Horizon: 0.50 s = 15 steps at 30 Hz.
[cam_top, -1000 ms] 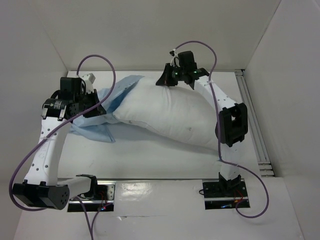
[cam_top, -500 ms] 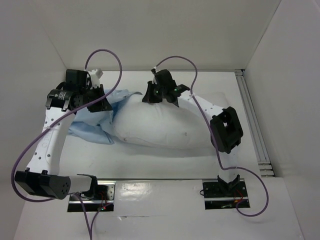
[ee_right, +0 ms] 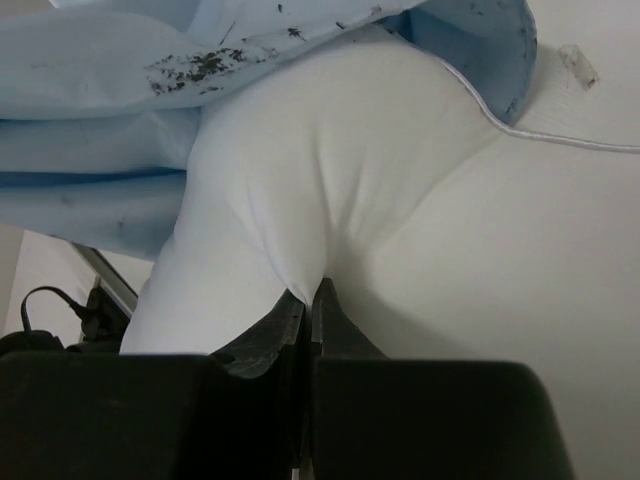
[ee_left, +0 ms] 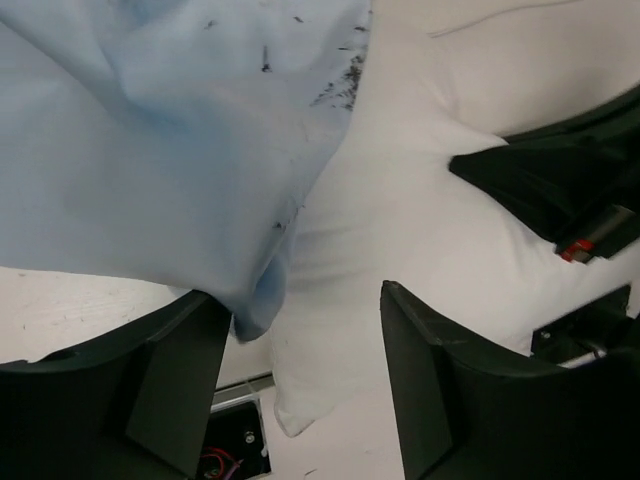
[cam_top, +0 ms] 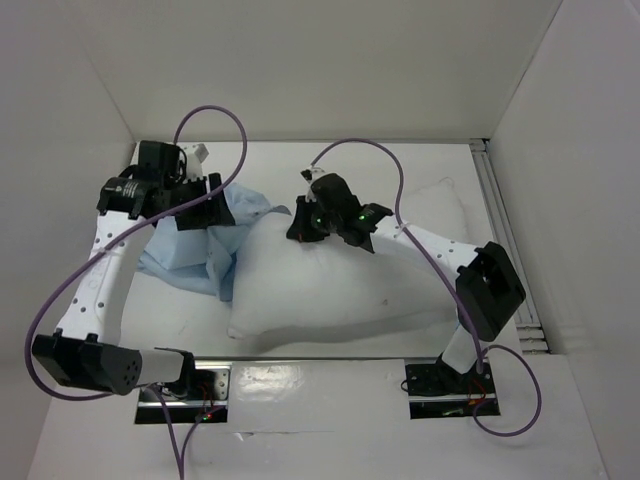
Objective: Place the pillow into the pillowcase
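Note:
My left gripper's open fingers have only a loose fold of pillowcase at them, so that gripper should take the black-marked hem [ee_left: 346, 84] beside my right gripper.
The white pillow [cam_top: 340, 285] lies across the middle of the table, its left end against the light blue pillowcase [cam_top: 185, 260]. My right gripper [cam_top: 302, 225] is shut on a pinch of pillow fabric at the pillow's upper left edge. In the right wrist view the jaws [ee_right: 310, 288] close on the pillow [ee_right: 330, 180] just below the pillowcase's [ee_right: 100, 100] hem. My left gripper [cam_top: 213, 208] stands open over the pillowcase. In the left wrist view [ee_left: 300, 295] a fold of pillowcase [ee_left: 255, 300] hangs beside the left finger, with the pillow [ee_left: 400, 220] between the fingers further down.
White walls close in the table at the back and both sides. An aluminium rail [cam_top: 505, 235] runs along the right side. The arm base plates [cam_top: 440, 385] sit at the near edge. Purple cables [cam_top: 215, 115] loop above both arms.
My left gripper has opened and let go of the pillowcase. My right gripper pulled the pillow left and toward the near edge, so the pillow now lies closer to the bases.

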Tool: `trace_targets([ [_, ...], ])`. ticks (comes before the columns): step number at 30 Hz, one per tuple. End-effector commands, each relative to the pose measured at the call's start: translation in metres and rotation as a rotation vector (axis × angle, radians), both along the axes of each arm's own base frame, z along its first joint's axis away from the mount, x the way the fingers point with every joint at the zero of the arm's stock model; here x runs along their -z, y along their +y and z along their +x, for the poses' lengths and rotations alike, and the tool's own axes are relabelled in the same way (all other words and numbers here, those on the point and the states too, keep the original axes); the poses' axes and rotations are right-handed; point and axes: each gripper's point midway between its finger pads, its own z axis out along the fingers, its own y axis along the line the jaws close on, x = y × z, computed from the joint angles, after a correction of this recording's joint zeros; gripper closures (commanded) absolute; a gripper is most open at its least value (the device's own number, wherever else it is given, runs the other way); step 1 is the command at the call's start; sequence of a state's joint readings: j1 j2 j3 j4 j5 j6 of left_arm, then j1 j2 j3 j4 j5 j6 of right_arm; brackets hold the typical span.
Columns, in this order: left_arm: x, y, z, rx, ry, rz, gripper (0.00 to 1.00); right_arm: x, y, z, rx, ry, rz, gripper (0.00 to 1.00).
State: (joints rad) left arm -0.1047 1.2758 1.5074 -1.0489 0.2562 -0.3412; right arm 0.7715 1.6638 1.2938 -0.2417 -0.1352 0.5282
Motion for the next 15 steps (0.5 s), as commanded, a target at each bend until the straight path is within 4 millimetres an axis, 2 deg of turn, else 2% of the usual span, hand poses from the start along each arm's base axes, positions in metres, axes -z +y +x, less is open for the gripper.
trace_targets([
  [1, 0.005, 0.012, 0.017, -0.046, -0.016, 0.076, 0.26, 0.011, -0.004, 0.004, 0.015, 0.008, -0.024, 1.00],
  [4, 0.001, 0.015, 0.027, -0.067, -0.043, 0.125, 0.25, 0.007, -0.003, 0.006, 0.009, -0.005, -0.023, 1.00],
  [5, 0.006, 0.016, 0.030, -0.071, -0.031, 0.149, 0.25, 0.007, -0.002, 0.008, 0.003, -0.008, -0.030, 1.00],
  [6, 0.002, 0.022, 0.034, -0.084, -0.063, 0.207, 0.25, 0.000, 0.000, 0.010, 0.004, -0.019, -0.020, 1.00],
  [12, -0.002, 0.023, 0.051, -0.118, -0.157, 0.391, 0.27, -0.005, 0.001, 0.009, -0.014, -0.029, -0.024, 1.00],
  [15, -0.010, 0.009, 0.065, -0.078, -0.232, 0.355, 0.31, -0.005, 0.001, 0.009, -0.014, -0.029, -0.024, 1.00],
])
